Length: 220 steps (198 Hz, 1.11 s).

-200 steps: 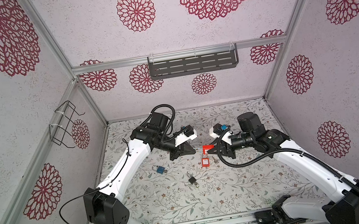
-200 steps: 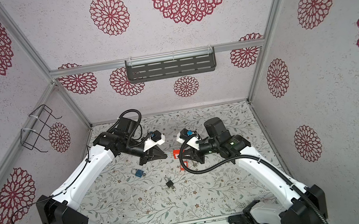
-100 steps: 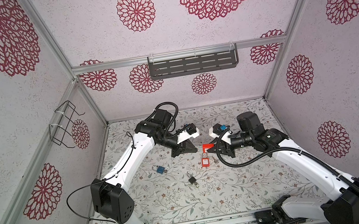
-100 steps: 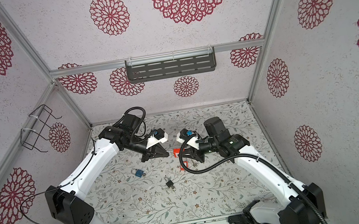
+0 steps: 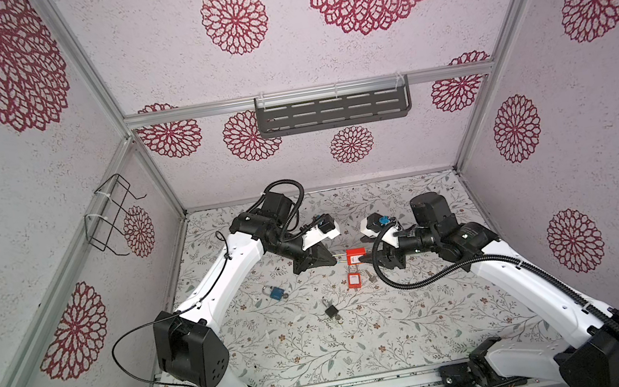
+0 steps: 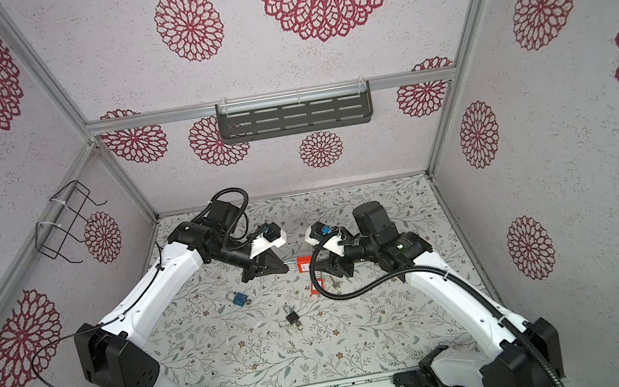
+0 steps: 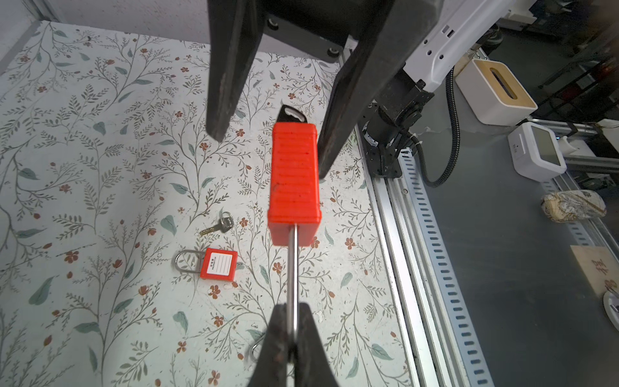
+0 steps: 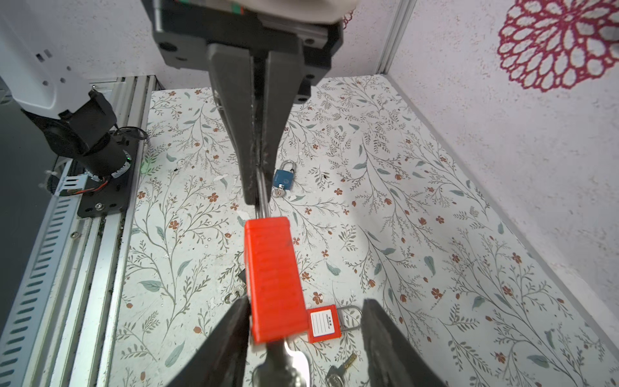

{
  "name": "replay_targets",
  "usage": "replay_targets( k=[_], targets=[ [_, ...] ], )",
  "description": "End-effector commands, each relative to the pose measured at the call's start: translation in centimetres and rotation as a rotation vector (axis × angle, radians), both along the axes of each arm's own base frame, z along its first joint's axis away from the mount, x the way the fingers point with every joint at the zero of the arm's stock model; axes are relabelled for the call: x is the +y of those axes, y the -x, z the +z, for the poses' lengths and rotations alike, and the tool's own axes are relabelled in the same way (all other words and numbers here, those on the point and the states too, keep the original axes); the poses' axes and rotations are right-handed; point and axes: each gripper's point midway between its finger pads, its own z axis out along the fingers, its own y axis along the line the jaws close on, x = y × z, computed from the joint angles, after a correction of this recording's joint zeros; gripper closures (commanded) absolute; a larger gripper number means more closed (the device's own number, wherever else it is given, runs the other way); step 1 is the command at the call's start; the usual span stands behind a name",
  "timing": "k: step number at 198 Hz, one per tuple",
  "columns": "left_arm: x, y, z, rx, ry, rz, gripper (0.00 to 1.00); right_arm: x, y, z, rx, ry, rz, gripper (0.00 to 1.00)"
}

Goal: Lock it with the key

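Observation:
Next, my right gripper backs off and closes on the key's dark head point(image 7: 292, 113), since its fingers reach past the key around the end of the red body.
A red padlock point(image 5: 355, 256) point(image 6: 304, 264) hangs in the air between the two arms. My left gripper point(image 7: 290, 321) point(image 5: 333, 259) is shut on its steel shackle point(image 7: 292, 268). The red body point(image 7: 294, 187) point(image 8: 273, 278) points toward the right arm. The key point(image 7: 291, 115) point(image 8: 281, 365), with a dark head, sticks in the body's far end. My right gripper point(image 8: 305, 301) point(image 5: 372, 256) stands open, its fingers on either side of that end and of the key. One finger point(image 8: 234, 321) lies close beside the body and the other stands well away.
On the floral table lie a second red padlock point(image 7: 217, 264) point(image 5: 355, 280), a loose key point(image 7: 219, 225) beside it, a blue padlock point(image 5: 276, 292) point(image 8: 284, 177) and a black padlock point(image 5: 331, 312). A wire basket point(image 5: 114, 217) hangs on the left wall and a dark shelf point(image 5: 332, 111) on the back wall.
The right gripper's jaws have opened off the key end of the held red padlock. The left arm has shifted its pose slightly, still holding the shackle.

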Motion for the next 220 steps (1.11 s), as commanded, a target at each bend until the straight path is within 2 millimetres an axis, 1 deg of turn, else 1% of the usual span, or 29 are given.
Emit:
replay_targets(
  k=[1,19,36,58,84,135,158,187,220],
  targets=[
    [0.1,0.5,2.1,-0.031,0.063,-0.005,1.00,-1.1,0.5,1.6,-0.038,-0.019,-0.048,0.39],
    [0.2,0.3,2.1,-0.042,0.057,0.003,1.00,-1.6,1.3,1.8,-0.022,-0.043,-0.070,0.37],
    [0.2,0.2,2.1,-0.051,0.057,0.005,1.00,-2.4,1.9,1.8,-0.017,-0.060,-0.105,0.37],
    [0.3,0.2,2.1,-0.069,0.057,0.007,1.00,-2.8,2.6,2.0,0.037,-0.114,-0.117,0.40],
    [0.4,0.3,2.0,-0.079,0.056,0.006,1.00,-2.3,3.2,1.8,0.148,-0.162,-0.088,0.45],
    [0.2,0.9,2.0,-0.097,0.056,-0.011,1.00,-2.0,2.4,1.6,0.227,-0.209,-0.069,0.56],
    [0.0,1.2,1.8,-0.101,0.044,-0.019,1.00,-1.8,2.1,2.0,0.252,-0.238,-0.049,0.62],
    [-0.1,1.3,1.7,-0.108,0.039,-0.024,1.00,-1.3,2.1,1.9,0.291,-0.252,-0.020,0.69],
    [-0.2,1.2,1.8,-0.111,0.042,-0.026,1.00,-1.1,2.2,1.8,0.323,-0.257,-0.001,0.74]
  ],
)
